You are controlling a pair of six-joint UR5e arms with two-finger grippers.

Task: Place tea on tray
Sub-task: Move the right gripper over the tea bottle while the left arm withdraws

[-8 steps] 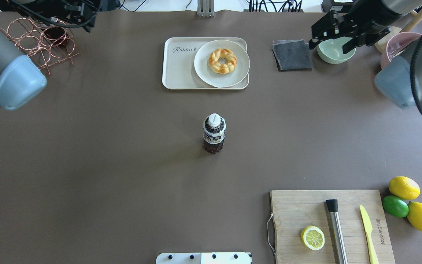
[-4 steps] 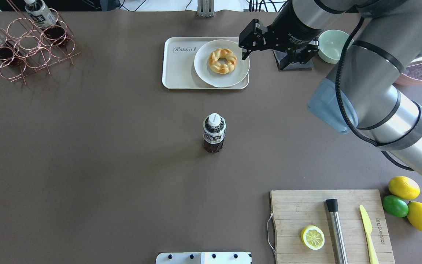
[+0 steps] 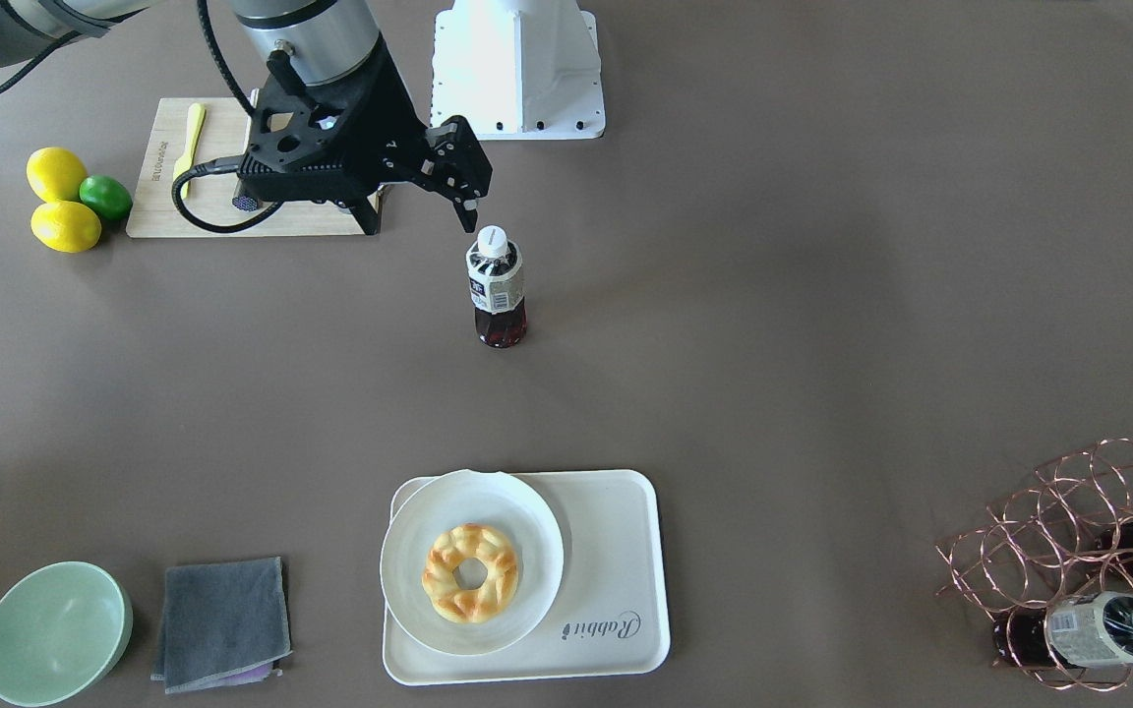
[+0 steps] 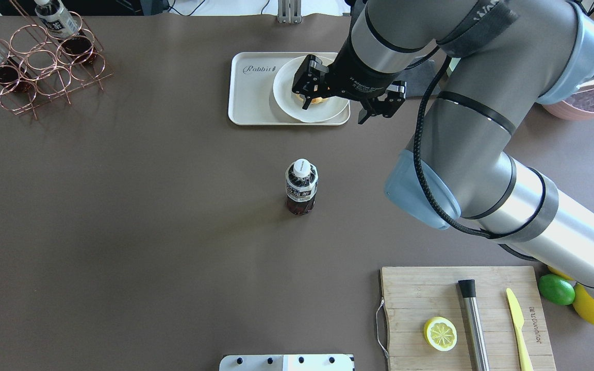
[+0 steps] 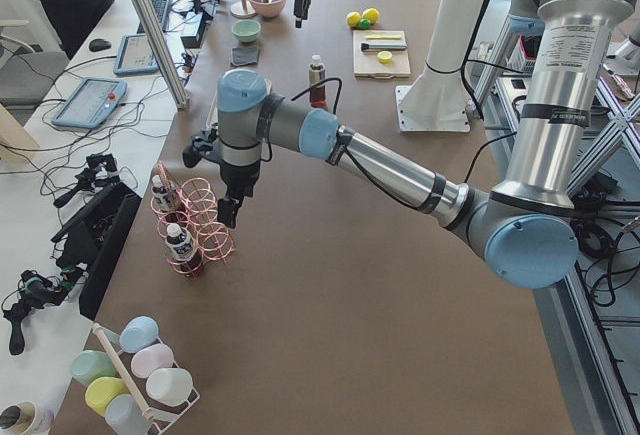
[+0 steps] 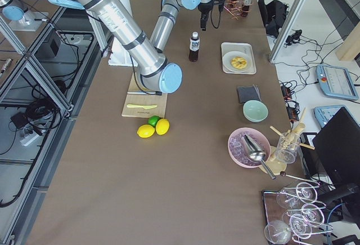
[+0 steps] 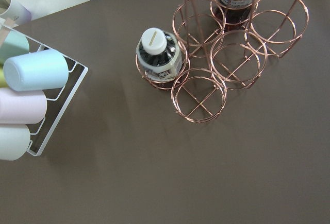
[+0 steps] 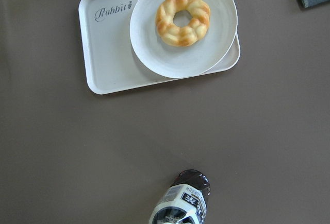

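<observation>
Next, my right gripper goes down to the tea bottle's neck (image 3: 493, 256) (image 8: 169, 220), just under its white cap, and closes there.
The tea (image 4: 301, 186) is a small bottle of dark liquid with a white cap. It stands upright alone at the table's middle and also shows in the front view (image 3: 498, 285) and at the bottom of the right wrist view (image 8: 180, 203). The cream tray (image 4: 253, 95) lies beyond it, on the far side from the robot, with its lettered half bare. My right gripper (image 4: 334, 113) hangs open and empty high above the table, between bottle and tray; in the front view the right gripper (image 3: 417, 206) is up beside the cap. My left gripper (image 5: 228, 210) hangs by the copper rack, open and empty.
A round white plate (image 3: 409, 551) with a doughnut (image 3: 470, 570) fills the tray's other half. A copper wire rack (image 4: 34, 62) holds more bottles at the far left. A cutting board (image 4: 421, 293) with a lemon half, a rod and a knife sits near right. A grey cloth (image 3: 222, 610) and a green bowl (image 3: 55, 629) lie beside the tray.
My right arm has swung in from the far right corner toward the centre, gripper staying open. My left arm has left the overhead view. The tea has not moved.
</observation>
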